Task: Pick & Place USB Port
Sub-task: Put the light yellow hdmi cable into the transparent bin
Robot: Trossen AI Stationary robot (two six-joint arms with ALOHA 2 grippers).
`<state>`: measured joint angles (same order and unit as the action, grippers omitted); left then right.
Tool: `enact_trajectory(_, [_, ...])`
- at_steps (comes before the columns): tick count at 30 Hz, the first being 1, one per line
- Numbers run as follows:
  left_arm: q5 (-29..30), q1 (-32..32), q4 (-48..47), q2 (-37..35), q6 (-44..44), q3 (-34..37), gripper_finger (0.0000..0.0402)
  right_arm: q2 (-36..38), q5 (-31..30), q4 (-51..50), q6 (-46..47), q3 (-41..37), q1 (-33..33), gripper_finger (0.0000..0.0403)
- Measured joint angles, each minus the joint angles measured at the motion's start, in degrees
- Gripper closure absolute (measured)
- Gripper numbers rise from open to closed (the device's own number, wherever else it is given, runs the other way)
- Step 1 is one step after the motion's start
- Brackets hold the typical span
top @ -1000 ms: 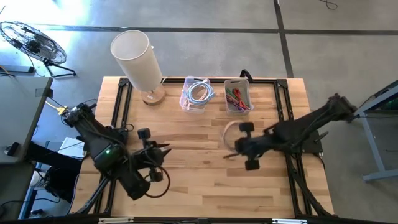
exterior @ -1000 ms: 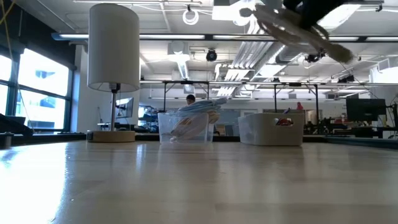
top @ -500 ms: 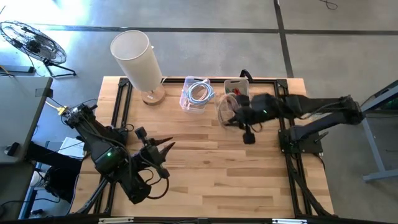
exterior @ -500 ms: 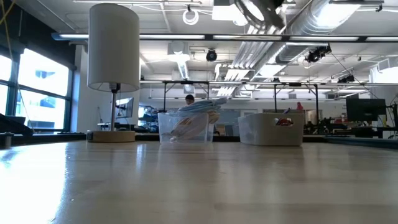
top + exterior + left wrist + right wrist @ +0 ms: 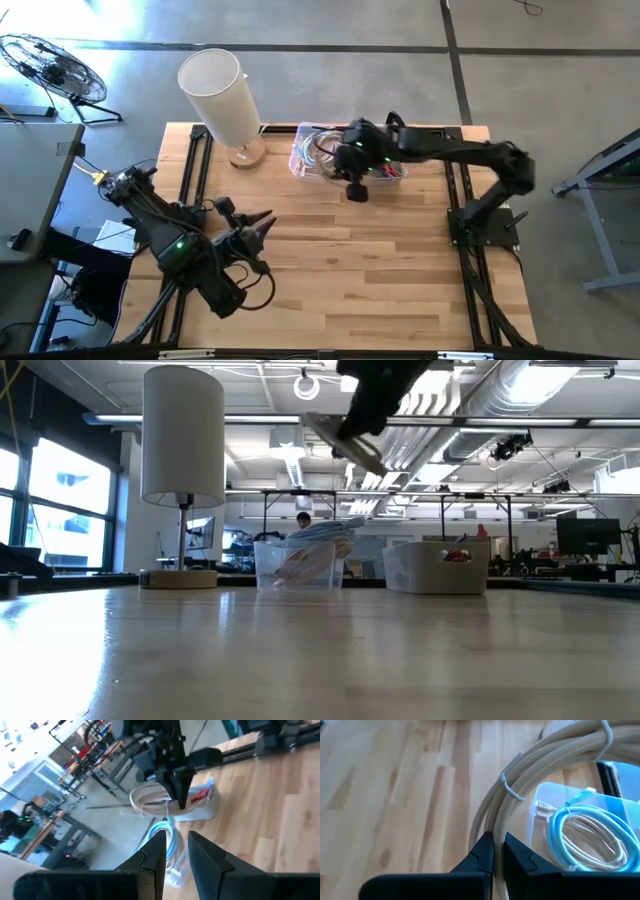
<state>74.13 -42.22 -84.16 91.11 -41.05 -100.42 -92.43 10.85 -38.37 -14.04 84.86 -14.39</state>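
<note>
My right gripper is going to set the beige cable coil down on the blue and white cables in the clear bin (image 5: pixel 311 152) (image 5: pixel 591 838). The coil still hangs high above the bins.
A beige cable coil (image 5: pixel 540 765), bound with a thin tie, is in my right gripper (image 5: pixel 498 851), which is shut on it. In the high view the right gripper (image 5: pixel 350 162) hovers over the left clear bin (image 5: pixel 308 168), which holds blue and white cables (image 5: pixel 580 832). The right clear bin (image 5: pixel 384 172) holds red and green cables. In the low view the coil (image 5: pixel 342 442) hangs high above both bins. My left gripper (image 5: pixel 262 222) waits open above the table's near left part. My right gripper pinches the coil's bundled strands (image 5: pixel 496 822) between its two fingers, which lie across the strands. The fingers come from above, pointing down. The coil (image 5: pixel 149 800) is lifted clear and sticks out tilted to one side of the fingers, above the left bin.
A white-shaded lamp (image 5: pixel 222 95) stands on its wooden base at the table's far left, beside the bins. Bare wooden tabletop (image 5: pixel 400 270) lies between the arms and the near edge. Black frame rails (image 5: pixel 455 170) run along the table's sides.
My right arm has swung from the table's middle right toward the far edge and then left, carrying the lifted coil past the right bin to above the left bin. The left gripper has shifted slightly toward the far edge.
</note>
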Motion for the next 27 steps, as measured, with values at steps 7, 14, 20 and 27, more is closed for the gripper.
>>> enact_trajectory(7, [-3.61, 4.97, -5.77, -0.02, 0.32, 0.0, 0.0323, -15.22, -4.3, -14.47, -5.65, 18.16, -2.99, 0.0393])
enact_trajectory(14, [-5.63, 6.97, -5.88, -1.31, 6.27, 0.0, 0.0323, -27.27, -5.18, -27.07, -6.66, 36.04, -7.96, 0.0393])
enact_trajectory(20, [-4.7, 6.92, -5.9, -5.14, 9.52, 0.0, 0.0323, -33.24, -4.34, -32.49, -6.5, 42.49, -11.66, 0.0393])
enact_trajectory(27, [-2.97, 6.97, -5.88, -8.4, 13.49, 0.0, 0.0323, -36.43, -2.73, -33.59, -6.45, 42.58, -12.44, 0.0393])
